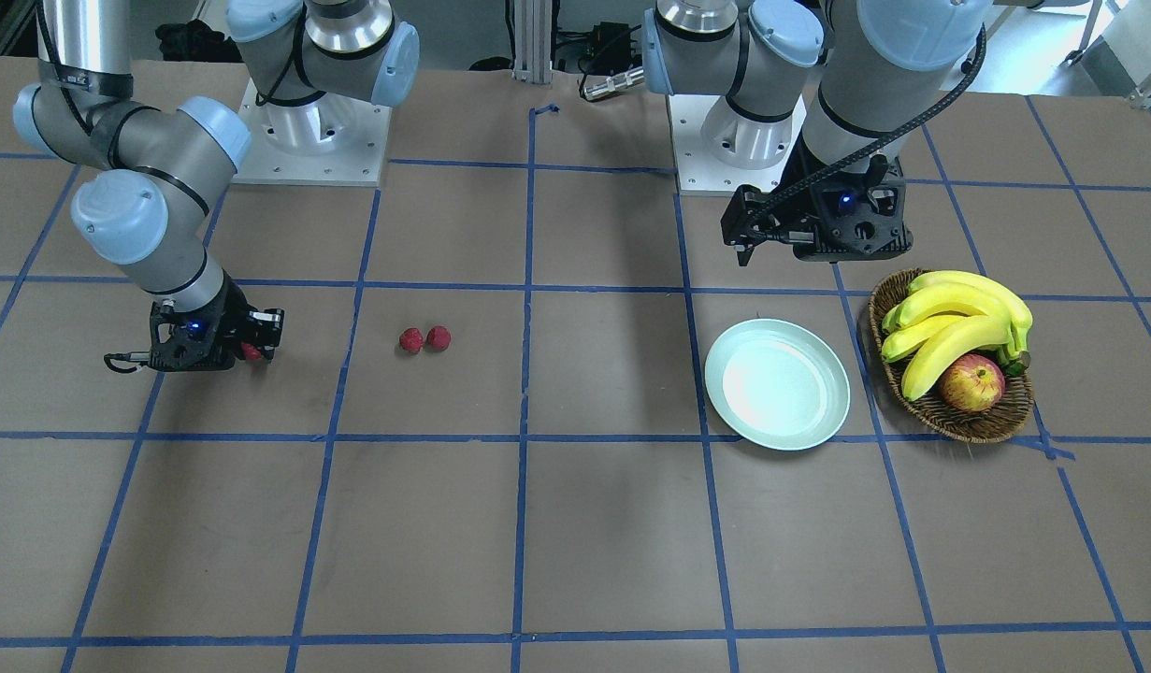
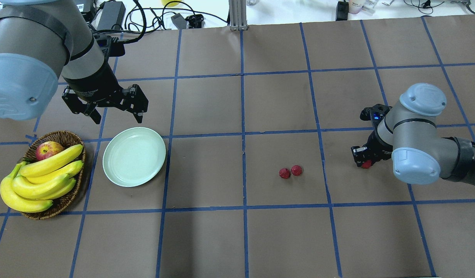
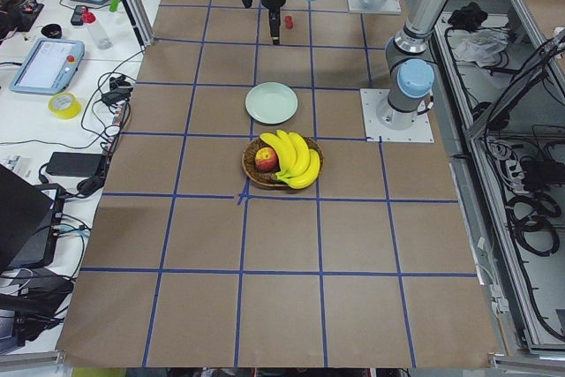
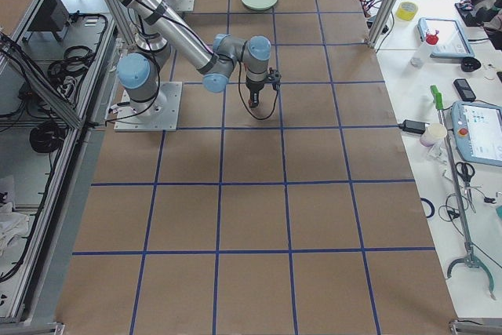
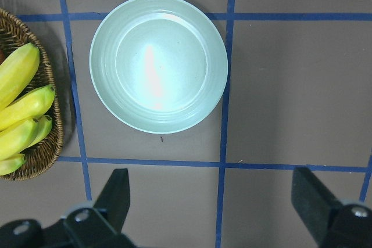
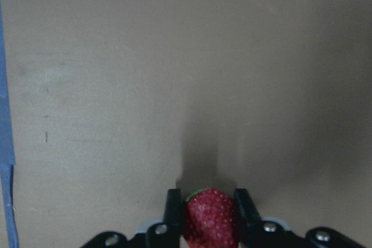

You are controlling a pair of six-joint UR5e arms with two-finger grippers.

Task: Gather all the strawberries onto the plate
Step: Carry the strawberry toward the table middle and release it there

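The robot's right gripper needs to set the strawberry down beside the blue tape line (image 1: 548,325) between the strawberry pair and the plate.
Two strawberries (image 1: 424,339) lie side by side on the table; they also show in the overhead view (image 2: 290,172). My right gripper (image 6: 209,213) is shut on a third strawberry (image 6: 210,220), low over the table and apart from the pair; it also shows in the overhead view (image 2: 366,164) and the front view (image 1: 251,351). The pale mint plate (image 2: 134,156) stands bare beside the basket; it also shows in the front view (image 1: 777,384) and the left wrist view (image 5: 158,63). My left gripper (image 2: 115,112) is open and holds nothing, above the table just behind the plate.
A brown wicker basket (image 2: 73,197) with bananas (image 2: 40,179) and an apple (image 2: 48,150) stands left of the plate in the overhead view. Blue tape lines cross the brown table. Cables and devices lie beyond the far edge.
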